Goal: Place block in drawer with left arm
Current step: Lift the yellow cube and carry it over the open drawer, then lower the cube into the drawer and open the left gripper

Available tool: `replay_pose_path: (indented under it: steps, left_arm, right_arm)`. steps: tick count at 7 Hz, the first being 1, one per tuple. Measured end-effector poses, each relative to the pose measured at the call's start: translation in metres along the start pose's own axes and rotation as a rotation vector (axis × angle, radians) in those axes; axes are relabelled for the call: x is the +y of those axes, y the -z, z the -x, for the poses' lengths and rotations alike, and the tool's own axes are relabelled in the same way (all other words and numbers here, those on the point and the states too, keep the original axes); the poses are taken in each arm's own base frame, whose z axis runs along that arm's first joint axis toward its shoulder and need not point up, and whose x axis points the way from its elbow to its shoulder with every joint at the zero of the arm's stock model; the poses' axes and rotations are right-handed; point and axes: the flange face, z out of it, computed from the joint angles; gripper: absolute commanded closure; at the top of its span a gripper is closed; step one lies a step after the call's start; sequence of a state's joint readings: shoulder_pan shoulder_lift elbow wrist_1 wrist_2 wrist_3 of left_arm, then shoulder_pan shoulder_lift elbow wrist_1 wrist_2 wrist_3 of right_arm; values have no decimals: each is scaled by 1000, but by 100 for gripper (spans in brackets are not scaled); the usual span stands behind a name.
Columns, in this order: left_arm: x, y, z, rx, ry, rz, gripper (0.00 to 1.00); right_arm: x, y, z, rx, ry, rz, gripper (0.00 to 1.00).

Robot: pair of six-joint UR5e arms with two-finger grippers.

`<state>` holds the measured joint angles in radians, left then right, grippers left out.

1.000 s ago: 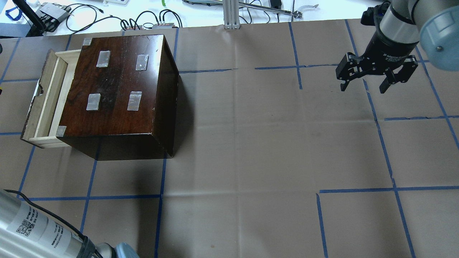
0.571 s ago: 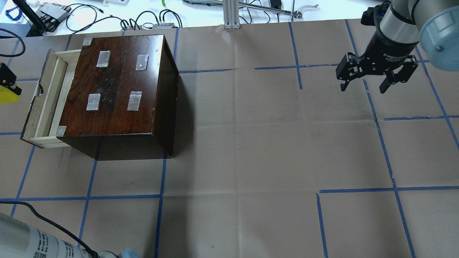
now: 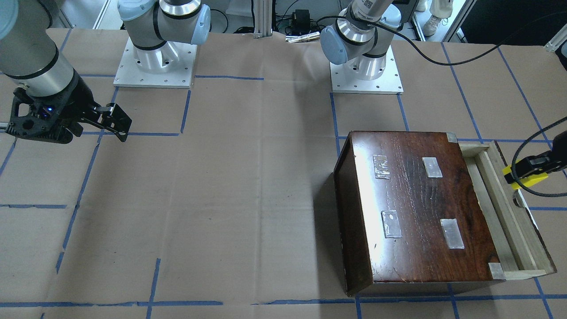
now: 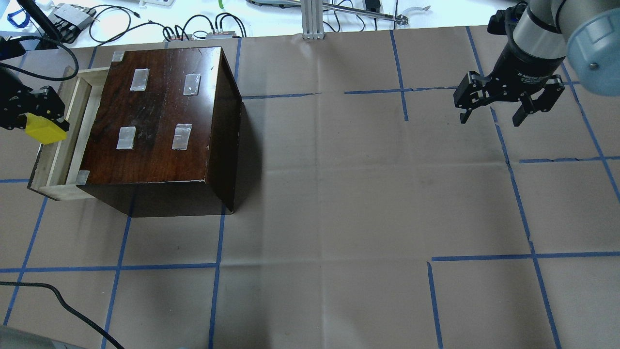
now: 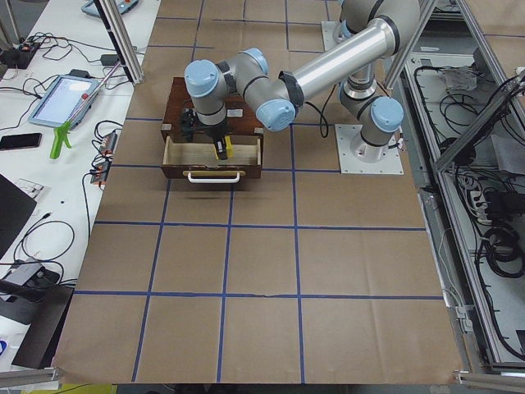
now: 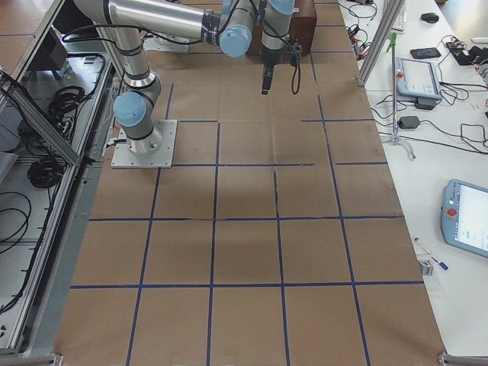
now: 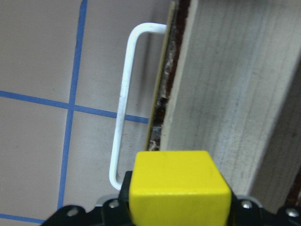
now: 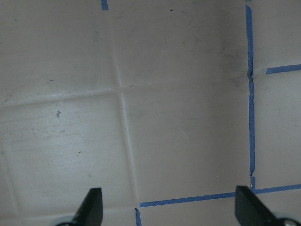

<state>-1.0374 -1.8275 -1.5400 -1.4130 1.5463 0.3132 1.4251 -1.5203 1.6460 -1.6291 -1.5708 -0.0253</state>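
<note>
My left gripper should release the yellow block on the bottom of the drawer between its front board (image 3: 487, 202) (image 7: 229, 137) and the dark brown box.
The yellow block (image 4: 44, 130) is held in my left gripper (image 4: 36, 118), which is shut on it. It hangs over the front edge of the pale wood drawer (image 4: 54, 165), pulled partly out of the dark brown box (image 4: 160, 116). In the left wrist view the block (image 7: 181, 188) sits above the drawer's front board (image 7: 235, 94), beside its white handle (image 7: 123, 103). The front-facing view shows the block (image 3: 527, 179) by the drawer (image 3: 500, 212). My right gripper (image 4: 491, 118) is open and empty, far to the right above bare paper.
The table is covered in brown paper (image 4: 339, 194) with blue tape lines. Cables and gear (image 4: 145, 24) lie beyond its far edge. A black cable (image 4: 48, 291) from my left arm trails over the near left corner. Both arm bases (image 3: 150, 57) stand at the robot side.
My left gripper has come in from the left edge with the yellow block and moved right, to the drawer's front edge. The right arm has not moved.
</note>
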Motion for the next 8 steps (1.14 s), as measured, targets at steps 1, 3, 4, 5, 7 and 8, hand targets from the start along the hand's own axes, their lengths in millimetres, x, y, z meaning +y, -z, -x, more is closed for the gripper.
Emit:
replay_pose_path:
  steps: [1,3,4,5,7,8]
  left_arm:
    - [2,-10,-3,-4,9,-13,72]
    - [5,-24,-6,-3,22,-17,72]
    - [5,-29,-9,-2,19,-13,72]
    - [3,-34,-15,-1,9,-6,70]
    - [0,-39,-23,-2,-14,0,67]
    - [-1,-38,-24,-6,-19,-9,52]
  right_arm:
    - [0,0,0,0,0,0,0]
    - [0,0,0,0,1,0,0]
    - [0,0,0,0,1,0,0]
    - [0,0,0,0,1,0,0]
    - [0,0,0,0,1,-1,0]
    - [0,0,0,-1,1,-1,0]
